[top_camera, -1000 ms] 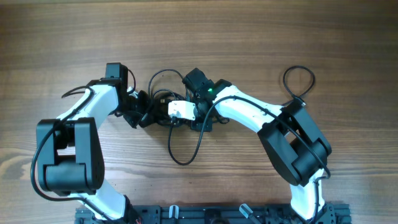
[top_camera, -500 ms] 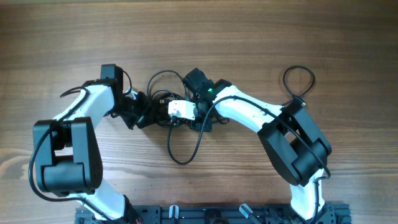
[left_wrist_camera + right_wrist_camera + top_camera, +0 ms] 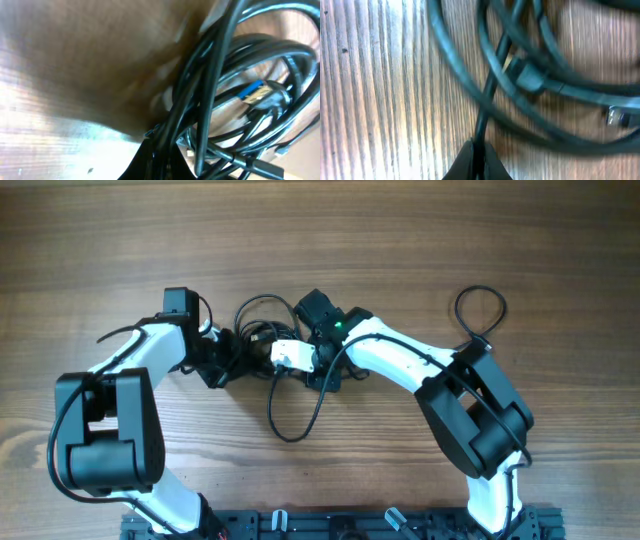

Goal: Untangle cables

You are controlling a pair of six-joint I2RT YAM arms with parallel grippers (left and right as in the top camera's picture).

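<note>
My right gripper should carry its black cable over to the black wire loop on the right and let go of it there. The cable is still in the middle of the table now, beside the coil.
The cables (image 3: 262, 330) lie as a knotted black bundle in the middle of the table, with one long loop (image 3: 290, 425) trailing toward the front edge. My left gripper (image 3: 240, 358) reaches in from the left and is shut on several strands (image 3: 200, 100) at the bundle's edge (image 3: 162, 160). A blue-tipped plug (image 3: 252, 90) sits inside the coils. My right gripper (image 3: 278, 370) comes in from the right under its white camera and is shut on one thin strand (image 3: 487, 100), pinched between its tips (image 3: 478, 160). Two plug ends (image 3: 529, 77) (image 3: 619, 117) lie beyond it.
Wooden table (image 3: 400, 240) all round. A black wire loop (image 3: 480, 310) stands by the right arm's elbow. Both arm bases (image 3: 100, 450) (image 3: 480, 430) take up the near corners, and a black rail (image 3: 340, 525) runs along the front edge.
My left gripper has closed on the strands and drawn slightly left, tugging the bundle with it. The right gripper stays shut on its strand, unmoved.
</note>
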